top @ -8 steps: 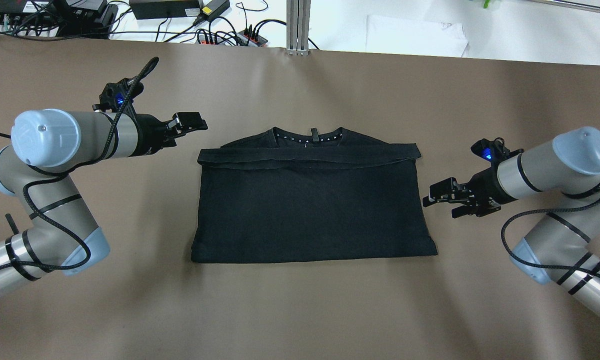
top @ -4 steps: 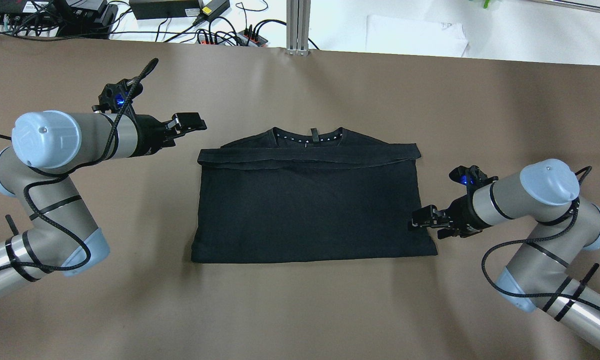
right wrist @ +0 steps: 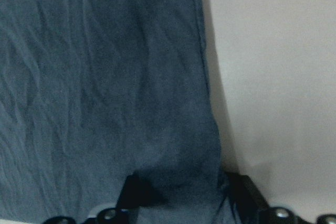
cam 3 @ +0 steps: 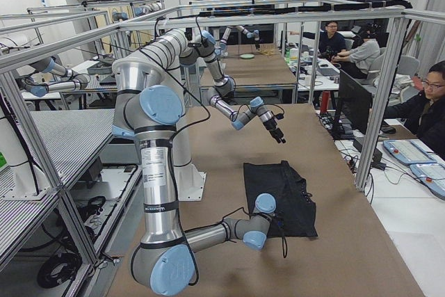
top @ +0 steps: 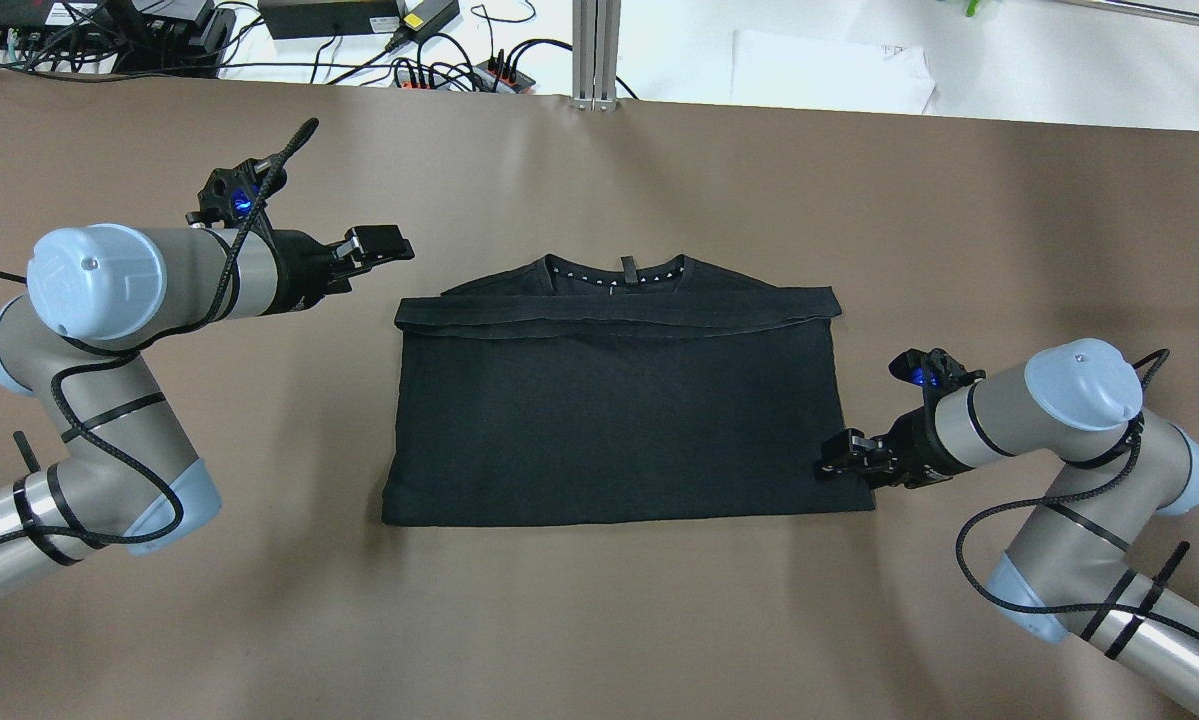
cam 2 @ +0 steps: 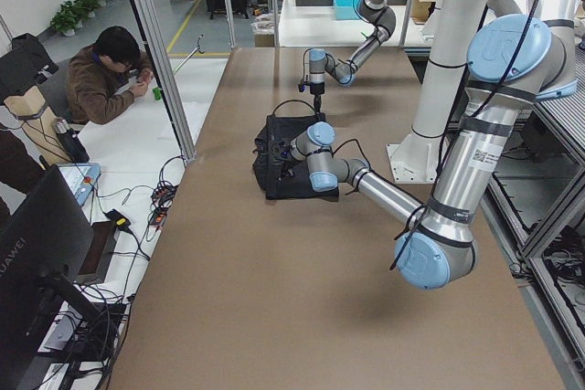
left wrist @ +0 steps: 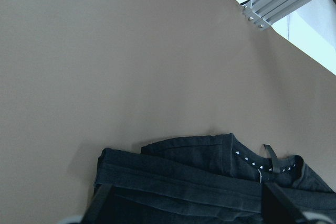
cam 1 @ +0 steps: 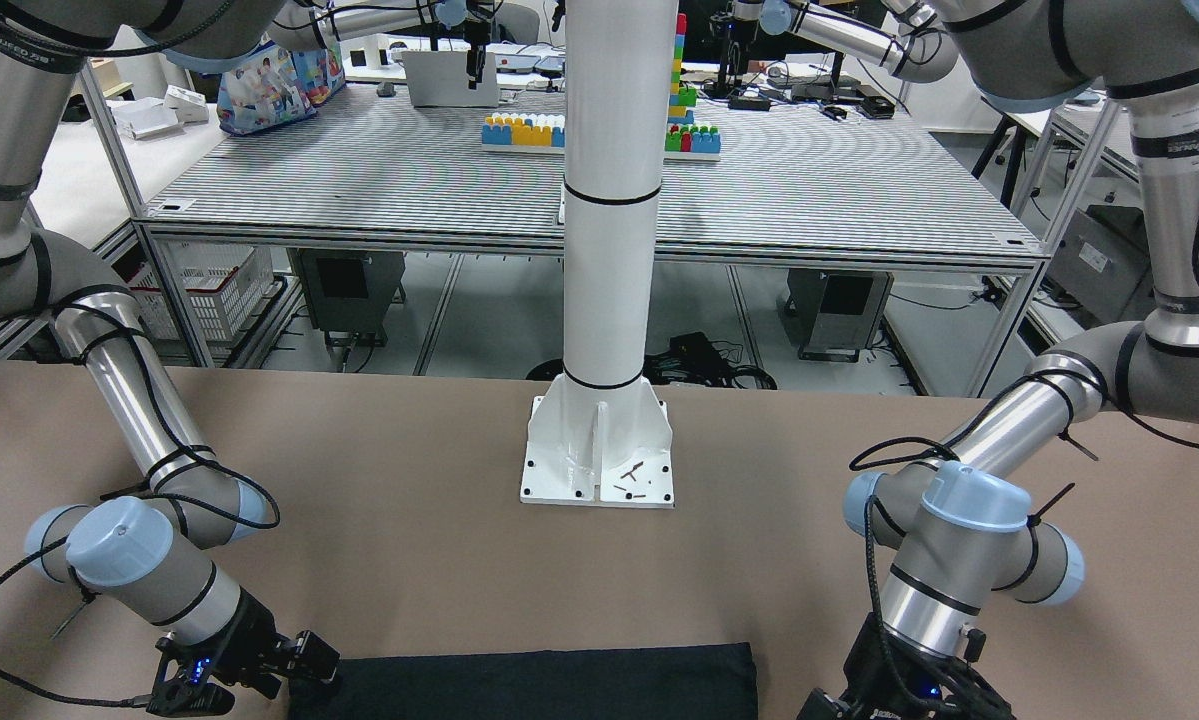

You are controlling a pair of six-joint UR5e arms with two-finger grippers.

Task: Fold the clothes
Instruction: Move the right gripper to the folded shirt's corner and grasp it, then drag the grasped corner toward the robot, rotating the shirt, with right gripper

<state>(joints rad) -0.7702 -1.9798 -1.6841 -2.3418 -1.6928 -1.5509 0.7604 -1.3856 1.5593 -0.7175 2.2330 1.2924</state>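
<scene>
My left gripper is to close next on the near corner (cam 1: 751,650) of the black garment, on that gripper's own side, at the end opposite the collar.
The black garment (top: 619,410) lies flat on the brown table, folded into a rectangle with its collar at the far side. It also shows in the front-facing view (cam 1: 529,680). My left gripper (top: 384,245) is open and empty above the table, just beyond the garment's far left corner; its wrist view shows the collar (left wrist: 257,163). My right gripper (top: 837,462) sits low at the garment's right edge near the front corner. In its wrist view the fingers (right wrist: 137,192) stand wide apart with the garment's edge (right wrist: 184,177) bunched between them.
A white pillar base (cam 1: 597,450) stands on the table behind the garment. An aluminium post (top: 594,50), cables and power strips (top: 439,70) and a white sheet (top: 829,70) lie past the far edge. An operator (cam 2: 110,75) sits beside the table.
My right gripper moved left and toward the front, down onto the garment's right edge, and its fingers began to draw together. My left arm barely moved.
</scene>
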